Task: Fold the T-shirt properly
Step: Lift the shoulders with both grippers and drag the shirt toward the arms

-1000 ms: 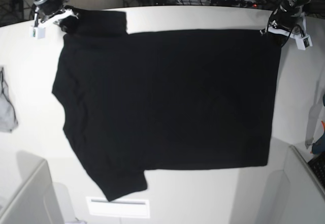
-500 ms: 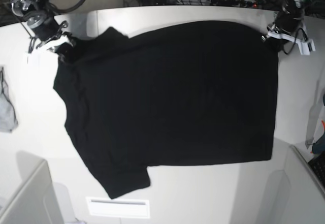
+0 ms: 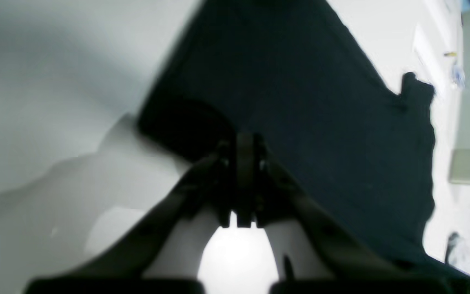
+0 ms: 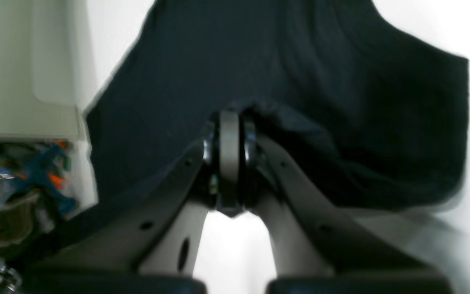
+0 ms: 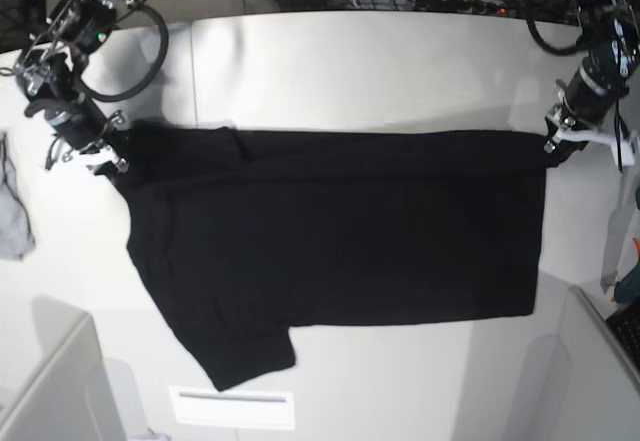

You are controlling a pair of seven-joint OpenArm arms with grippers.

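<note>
I will use my right gripper to let go of the near shoulder corner on the T-shirt's side edge point(image 5: 134, 241) nearest the small grey cloth.
The black T-shirt point(image 5: 340, 241) lies plain side up on the white table point(image 5: 380, 71), its far edge lifted and carried toward the near side. My left gripper point(image 5: 553, 143) is shut on the shirt's far right corner; in the left wrist view point(image 3: 241, 153) its jaws pinch black cloth point(image 3: 300, 102). My right gripper point(image 5: 112, 151) is shut on the far left shoulder corner; in the right wrist view point(image 4: 229, 130) the jaws clamp a bunched fold of cloth point(image 4: 300, 81). One sleeve point(image 5: 245, 356) lies flat at the front left. No print shows.
A small grey cloth point(image 5: 12, 216) lies at the table's left edge. A white label point(image 5: 232, 407) sits near the front edge. Grey bin corners stand at front left point(image 5: 55, 391) and front right point(image 5: 600, 361). Cables and gear run behind the table.
Both grippers have pulled the shirt's far edge toward the near side, folding it over. The far part of the table is now bare.
</note>
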